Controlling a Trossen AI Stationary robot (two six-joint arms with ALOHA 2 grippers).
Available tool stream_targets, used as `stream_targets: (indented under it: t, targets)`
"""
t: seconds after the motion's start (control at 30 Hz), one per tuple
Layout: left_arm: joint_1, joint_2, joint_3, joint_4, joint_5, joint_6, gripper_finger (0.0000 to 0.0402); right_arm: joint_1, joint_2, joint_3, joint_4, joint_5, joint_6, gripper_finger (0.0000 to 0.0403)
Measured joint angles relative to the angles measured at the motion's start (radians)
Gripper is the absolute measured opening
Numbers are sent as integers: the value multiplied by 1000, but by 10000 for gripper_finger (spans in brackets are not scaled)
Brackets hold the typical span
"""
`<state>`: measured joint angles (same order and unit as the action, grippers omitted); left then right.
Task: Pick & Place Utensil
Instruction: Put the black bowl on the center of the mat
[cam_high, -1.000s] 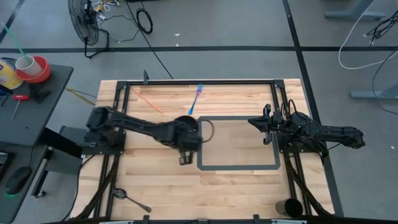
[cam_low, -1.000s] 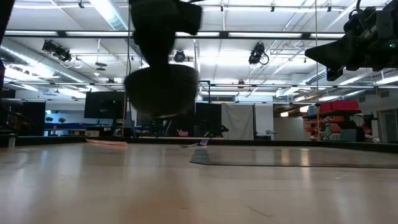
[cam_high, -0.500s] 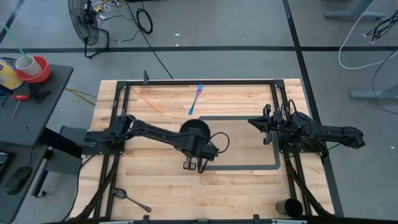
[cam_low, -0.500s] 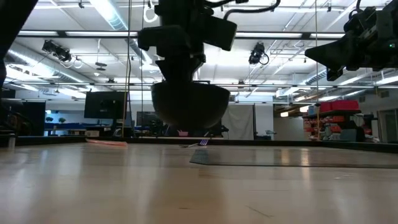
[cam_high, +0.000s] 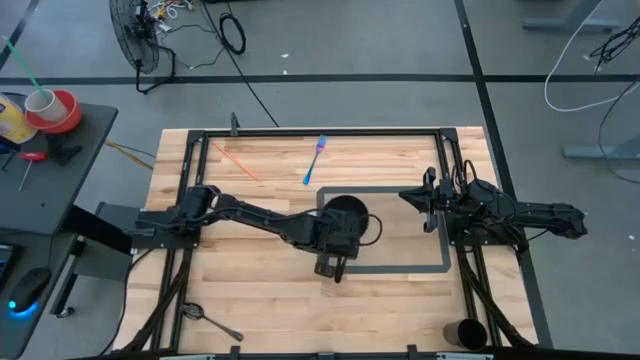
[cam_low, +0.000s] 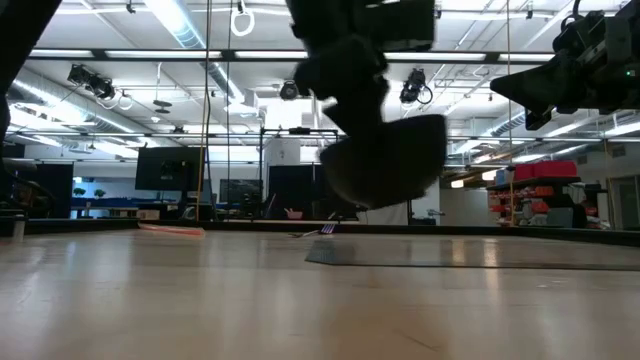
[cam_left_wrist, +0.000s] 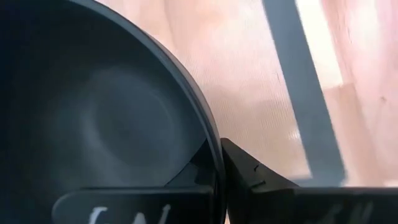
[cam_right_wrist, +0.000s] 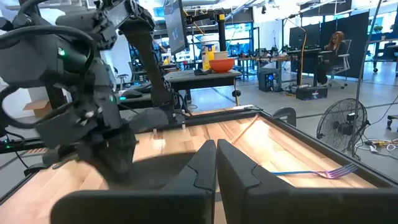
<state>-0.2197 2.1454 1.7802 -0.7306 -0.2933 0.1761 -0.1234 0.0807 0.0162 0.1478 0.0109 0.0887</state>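
Next, my left gripper sets the black bowl down and lets go of it on the grey-bordered mat (cam_high: 352, 224), while my right gripper stays empty.
My left gripper (cam_high: 338, 240) is over the table's middle, shut on a black bowl (cam_high: 346, 213) that hangs above the left edge of a grey-bordered mesh mat (cam_high: 385, 268). In the low view the bowl (cam_low: 385, 160) is off the table and tilted. A blue fork (cam_high: 315, 160) lies flat on the far part of the table, also seen in the right wrist view (cam_right_wrist: 311, 171). My right gripper (cam_high: 425, 200) waits, shut, at the table's right side, touching nothing. My left gripper holds the bowl by its rim (cam_left_wrist: 211, 134), with one finger (cam_left_wrist: 193, 169) inside the bowl and the other finger (cam_left_wrist: 252, 177) outside its wall. The bowl is lifted clear of the table and sits tilted in the hold.
An orange stick (cam_high: 238, 160) lies on the far left of the table. A metal spoon (cam_high: 212, 321) sits near the near left corner and a black cup (cam_high: 468, 333) near the near right corner. A dark frame (cam_high: 320, 131) borders the tabletop.
My left gripper has carried the bowl toward the table's right edge and slightly nearer, from beside the grey-bordered mesh mat to over its left edge. The bowl stayed off the table and has tipped from level to tilted.
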Motion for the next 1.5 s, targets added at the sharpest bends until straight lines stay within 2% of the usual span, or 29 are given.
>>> stream_targets:
  t: [0.07,0.17,0.33,0.5,0.73,1.17,1.3,1.5]
  targets:
    - [8,2,-3,50,16,117,11,0,0,0,0,0,0,18]
    - [19,1,6,162,95,251,12,0,0,0,0,0,0,18]
    - [29,13,31,131,164,307,12,0,0,0,0,0,0,18]
    - [61,51,28,128,164,338,12,0,0,0,0,-1,0,18]
    - [72,62,27,28,100,306,12,0,2,0,0,0,0,18]
    - [57,75,28,-47,119,228,15,0,2,0,1,7,0,18]
    - [51,75,29,-26,107,227,36,0,2,0,1,7,0,18]
    - [47,75,29,-17,120,221,93,0,2,0,1,7,0,18]
